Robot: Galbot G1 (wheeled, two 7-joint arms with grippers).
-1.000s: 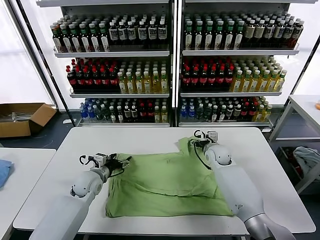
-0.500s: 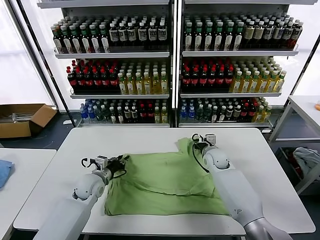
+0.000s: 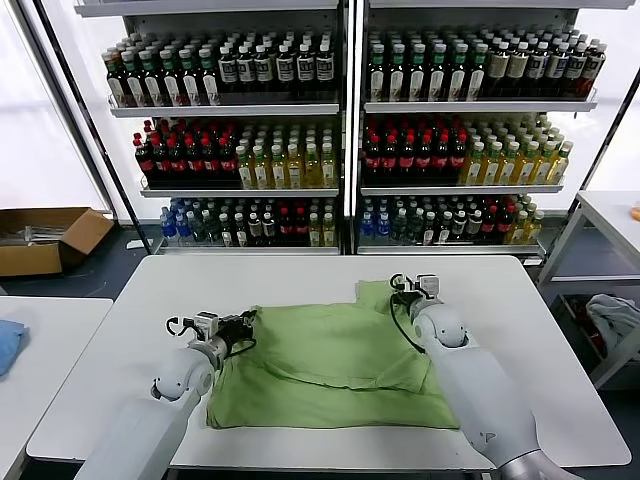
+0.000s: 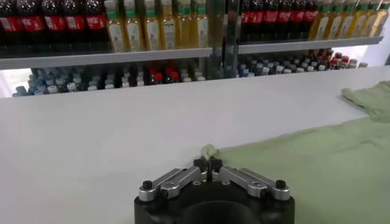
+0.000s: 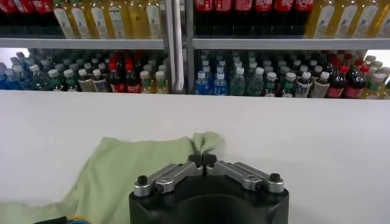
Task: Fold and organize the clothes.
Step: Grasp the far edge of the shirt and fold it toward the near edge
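Observation:
The shirt's far corner, now pinched between closed fingertips, will be let go by my left gripper over the shirt's side edge (image 3: pixel 232 349), about halfway toward its near corner.
One light green shirt (image 3: pixel 330 375) lies plain side up on the white table (image 3: pixel 300 275), partly folded over itself. My left gripper (image 3: pixel 248 326) is shut on the shirt's far left corner; the left wrist view shows the pinched cloth (image 4: pixel 209 150) between the closed fingertips of that gripper (image 4: pixel 208 163). My right gripper (image 3: pixel 397 292) is shut on the shirt's far right corner, near the table's far side. In the right wrist view the bunched green corner (image 5: pixel 204 143) sits in the closed tips of the gripper (image 5: pixel 203 160). No collar, buttons or print show.
Shelves of bottles (image 3: pixel 350 130) stand behind the table. A cardboard box (image 3: pixel 45 235) lies on the floor at far left. A blue cloth (image 3: pixel 6 340) rests on a side table at left. A grey-white fabric bundle (image 3: pixel 615 320) sits at right beside another table.
Both grippers closed on the shirt's far corners, shifted slightly right and drew the far edge taut. The shirt's left side stayed nearly in place.

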